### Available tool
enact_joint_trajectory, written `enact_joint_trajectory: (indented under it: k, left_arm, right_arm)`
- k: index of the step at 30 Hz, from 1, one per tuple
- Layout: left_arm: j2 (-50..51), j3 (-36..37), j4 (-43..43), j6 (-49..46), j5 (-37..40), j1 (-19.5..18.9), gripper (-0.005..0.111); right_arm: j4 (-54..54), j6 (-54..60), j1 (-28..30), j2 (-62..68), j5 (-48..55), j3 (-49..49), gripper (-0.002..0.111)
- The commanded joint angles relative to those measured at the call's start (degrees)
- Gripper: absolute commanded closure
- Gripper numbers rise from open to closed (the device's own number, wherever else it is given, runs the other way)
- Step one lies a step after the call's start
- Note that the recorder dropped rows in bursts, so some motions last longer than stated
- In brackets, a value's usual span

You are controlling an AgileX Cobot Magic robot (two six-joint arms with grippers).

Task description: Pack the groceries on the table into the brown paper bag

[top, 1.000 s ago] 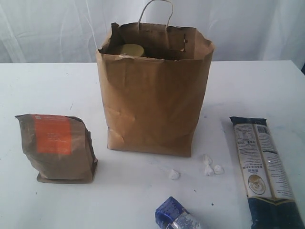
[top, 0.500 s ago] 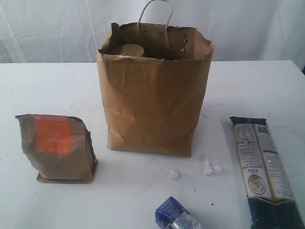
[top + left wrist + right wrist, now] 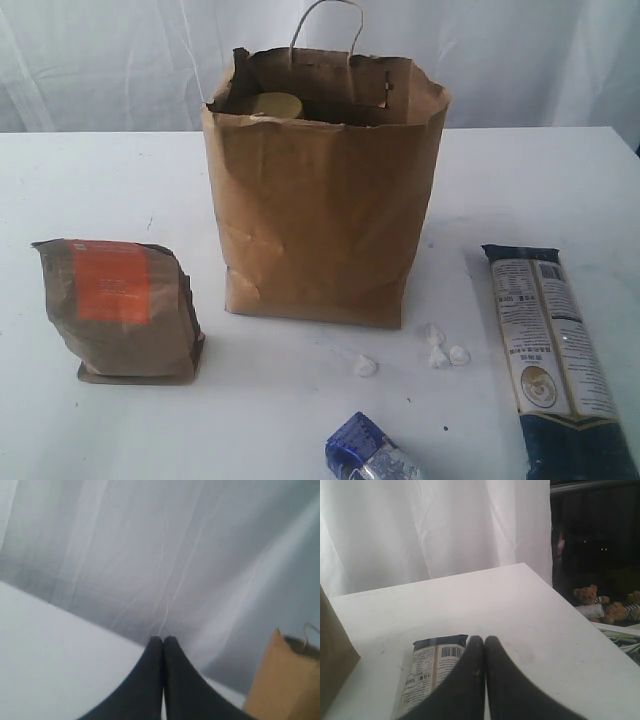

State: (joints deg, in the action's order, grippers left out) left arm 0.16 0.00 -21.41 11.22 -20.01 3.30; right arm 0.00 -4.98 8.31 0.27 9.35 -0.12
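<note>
The brown pouch is beside the paper bag. My left gripper needs to go to it next and close across the pouch's orange label (image 3: 114, 277).
The brown paper bag (image 3: 325, 190) stands upright in the middle of the white table (image 3: 100, 190), and a yellow jar lid (image 3: 275, 104) shows inside its rim. Left of it the brown pouch with the orange label (image 3: 120, 308) stands on the table. The long navy packet (image 3: 552, 350) lies flat at the right, and the small shiny blue packet (image 3: 368, 450) sits at the front edge. Neither arm shows in the exterior view. My left gripper (image 3: 163, 639) is shut and empty, with the bag's edge (image 3: 287, 680) off to one side. My right gripper (image 3: 484, 639) is shut and empty, short of the navy packet (image 3: 427, 672), which lies ahead to the left.
Four small white crumpled bits (image 3: 437, 347) lie on the table between the bag and the navy packet. A white curtain (image 3: 100, 60) hangs behind the table. Past the table's right edge, soft toys (image 3: 600, 605) lie in a dark area.
</note>
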Motion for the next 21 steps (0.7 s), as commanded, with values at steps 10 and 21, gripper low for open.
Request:
enact_joint_trajectory:
  k: [10, 21]
  left_arm:
    - [24.0, -27.5, -1.3, -24.7, -29.1, 0.3, 0.107]
    - [62.8, -65.6, 0.7, -37.9, 53.9, -10.1, 0.107]
  right_arm:
    - [0.4, 0.5, -0.2, -0.3, 0.2, 0.1, 0.108]
    - [0.4, 0.2, -0.2, -0.3, 0.2, 0.1, 0.108]
